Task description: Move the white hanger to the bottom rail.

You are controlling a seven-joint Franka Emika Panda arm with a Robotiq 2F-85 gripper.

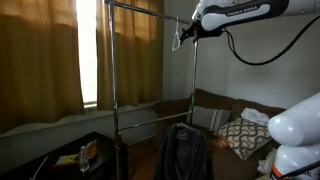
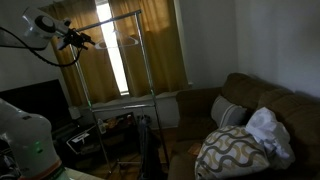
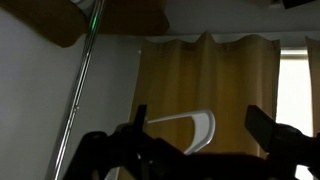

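Observation:
Next, my gripper closes on the top of the white hanger (image 1: 181,31), where its sloped arms join just under the hook.
The white hanger (image 3: 186,124) shows in the wrist view as a curved white piece against the tan curtain, between my two dark fingers and not clamped by them. My gripper (image 3: 200,125) is open. In an exterior view my gripper (image 1: 183,38) is high up by the rack's top bar (image 1: 150,11), next to the rack's end post, with a small white bit of the hanger (image 1: 178,43) at it. The bottom rail (image 1: 155,113) is the thin bar far below. In an exterior view my gripper (image 2: 78,40) is near the top bar, with the bottom rail (image 2: 115,100) lower down.
A dark jacket (image 1: 182,150) hangs low on the rack. A brown sofa (image 2: 255,110) holds patterned pillows (image 2: 232,152) and white cloth. Tan curtains (image 1: 50,55) cover a bright window behind the rack. A silver rack post (image 3: 78,95) runs at the left of the wrist view.

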